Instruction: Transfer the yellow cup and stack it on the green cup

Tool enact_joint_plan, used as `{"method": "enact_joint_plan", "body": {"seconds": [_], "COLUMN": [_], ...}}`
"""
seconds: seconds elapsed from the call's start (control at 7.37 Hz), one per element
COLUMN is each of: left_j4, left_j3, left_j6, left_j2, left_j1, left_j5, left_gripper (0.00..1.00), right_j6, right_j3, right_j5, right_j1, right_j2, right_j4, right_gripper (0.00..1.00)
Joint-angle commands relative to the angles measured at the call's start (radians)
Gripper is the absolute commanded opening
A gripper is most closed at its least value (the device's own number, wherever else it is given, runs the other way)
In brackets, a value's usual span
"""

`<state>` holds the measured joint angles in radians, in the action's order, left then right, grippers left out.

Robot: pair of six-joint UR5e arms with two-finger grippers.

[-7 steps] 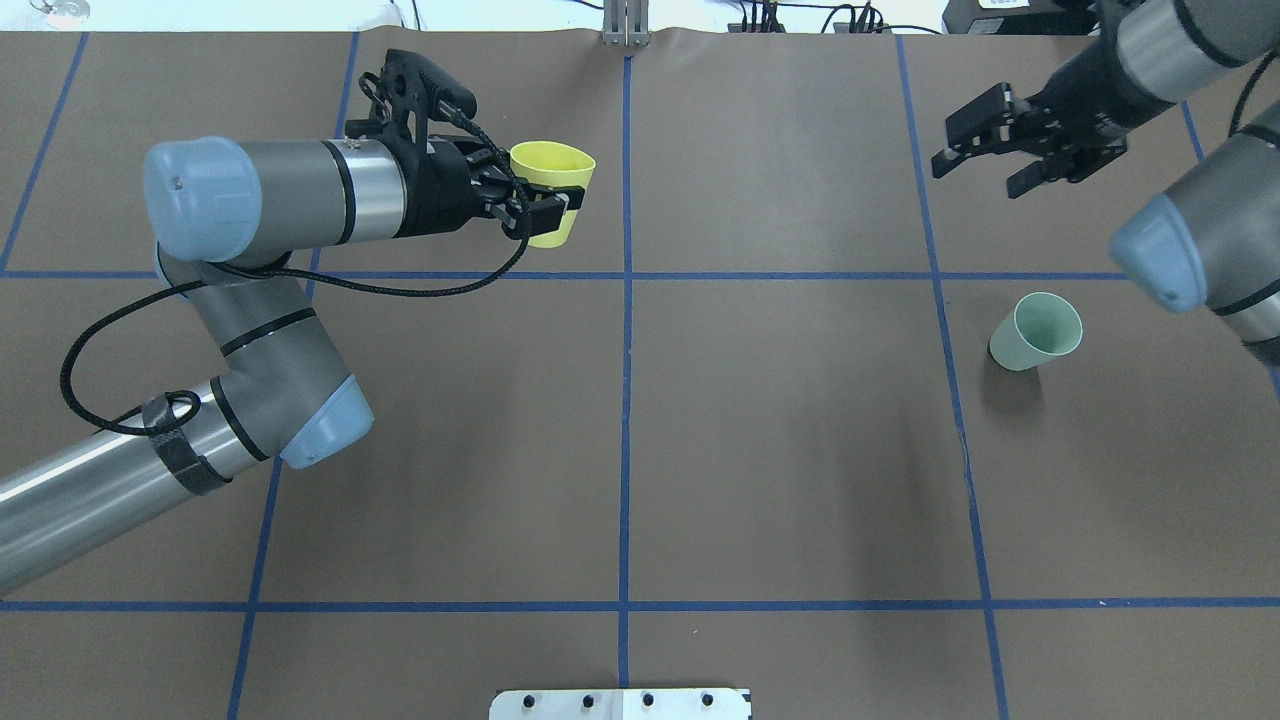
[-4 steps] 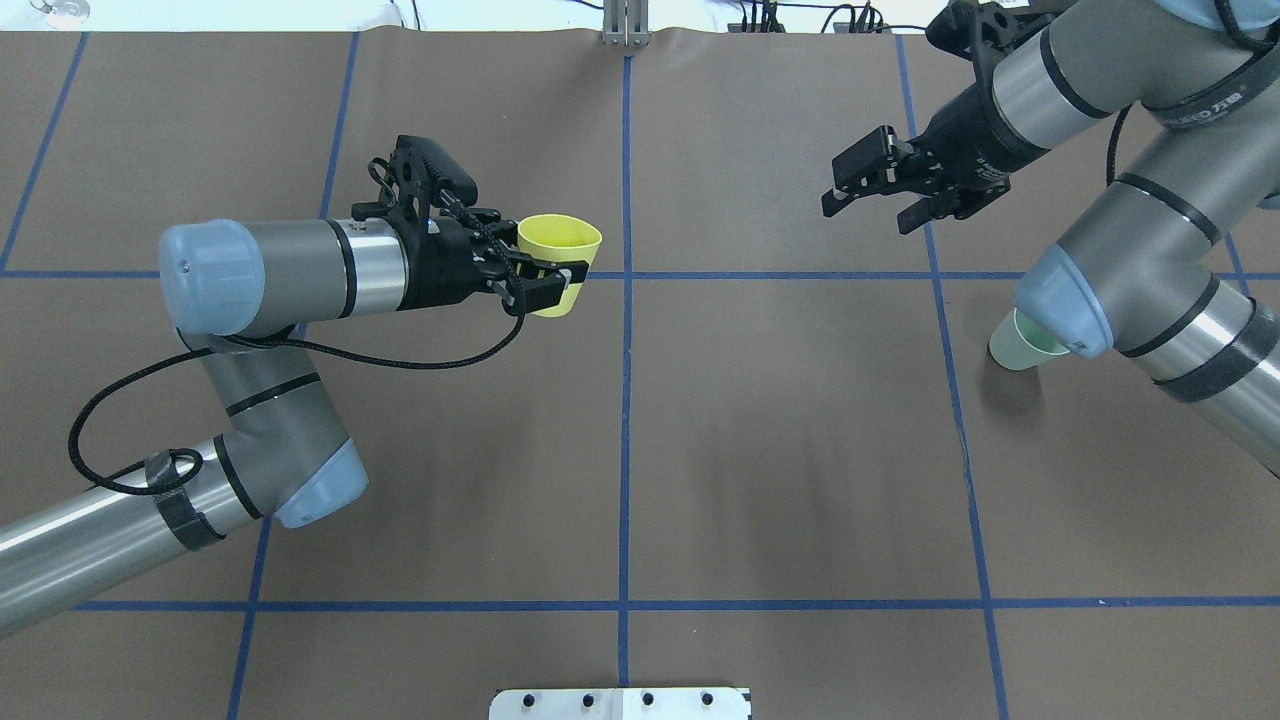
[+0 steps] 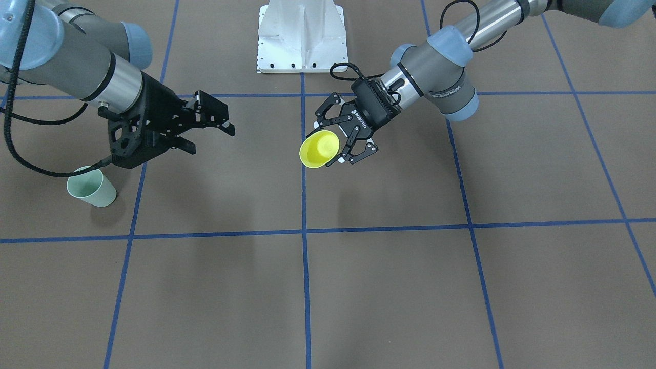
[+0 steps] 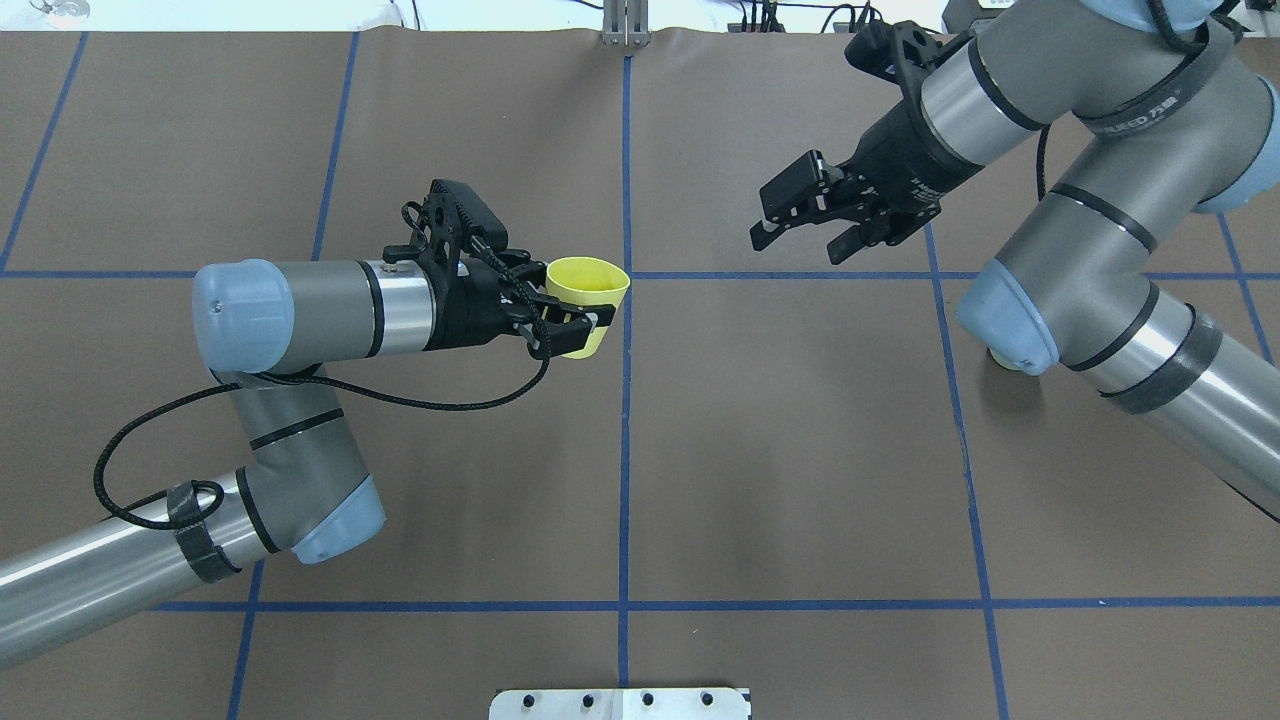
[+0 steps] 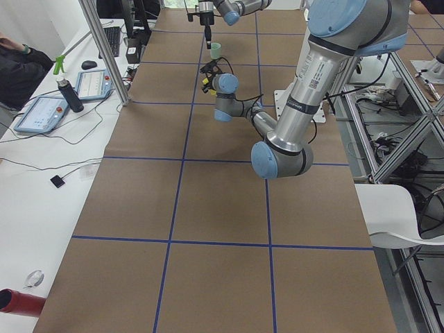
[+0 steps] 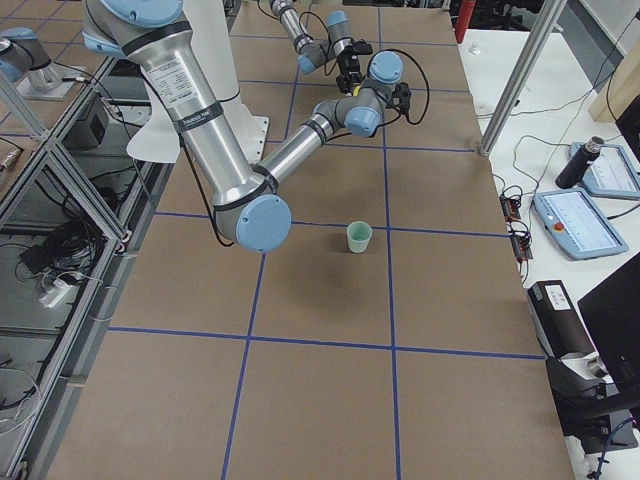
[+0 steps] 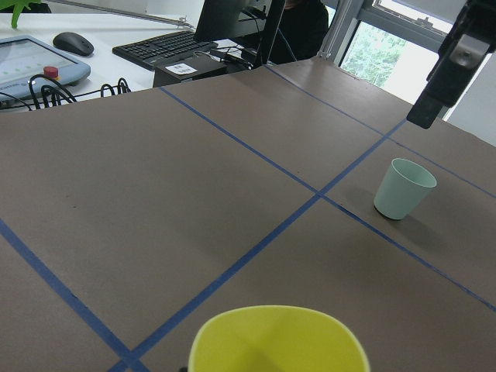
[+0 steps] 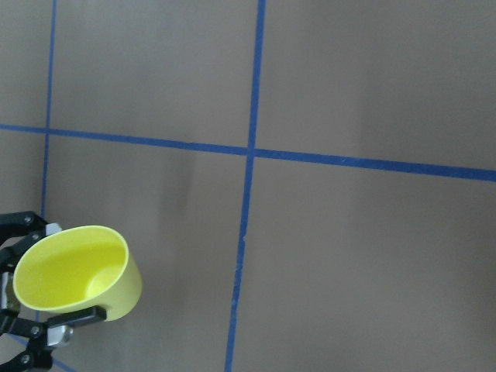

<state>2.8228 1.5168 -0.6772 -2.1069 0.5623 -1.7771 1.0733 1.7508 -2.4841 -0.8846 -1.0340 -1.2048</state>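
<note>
The rim [image 3: 301,151] [image 8: 127,253] of the yellow cup, on the side opposite my left gripper's fingers, is the next place for my right gripper to close.
My left gripper [image 4: 580,312] is shut on the yellow cup [image 4: 588,298] and holds it tipped above the table, just left of the centre line. The cup also shows in the front view [image 3: 319,148], the left wrist view [image 7: 279,341] and the right wrist view [image 8: 77,271]. My right gripper [image 4: 797,235] is open and empty, in the air right of centre, jaws pointing toward the yellow cup. The green cup [image 3: 92,187] stands upright on the table on the right side. In the overhead view my right arm's elbow hides nearly all of it. It shows ahead in the left wrist view [image 7: 403,188].
Blue tape lines [image 4: 624,430] divide the brown table into squares. The robot's white base plate [image 3: 302,36] sits at the table's near edge. Desks with tablets [image 6: 580,222] and a keyboard stand beyond the far edge.
My left gripper has carried the yellow cup nearer to the robot and toward the centre line. My right gripper has swung left toward the centre, and its elbow now covers the green cup.
</note>
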Motion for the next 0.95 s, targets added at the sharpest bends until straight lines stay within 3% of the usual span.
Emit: {"method": "enact_joint_plan", "body": {"seconds": [0.0, 0.27, 0.81], "left_j4": [0.003, 0.003, 0.003], "left_j3": [0.0, 0.005, 0.051], "left_j6": [0.014, 0.025, 0.019], "left_j2": [-0.007, -0.025, -0.024], "left_j1": [-0.04, -0.103, -0.107], "left_j5": [0.034, 0.102, 0.1], "left_gripper": [0.0, 0.0, 0.0], "right_j6": [0.038, 0.086, 0.086], "right_j3": [-0.011, -0.036, -0.07], "right_j5": [-0.001, 0.001, 0.011], "right_j1": [0.051, 0.055, 0.065], "right_j2": [0.053, 0.087, 0.088], "right_j4": [-0.004, -0.001, 0.005], "right_gripper": [0.99, 0.98, 0.92]}}
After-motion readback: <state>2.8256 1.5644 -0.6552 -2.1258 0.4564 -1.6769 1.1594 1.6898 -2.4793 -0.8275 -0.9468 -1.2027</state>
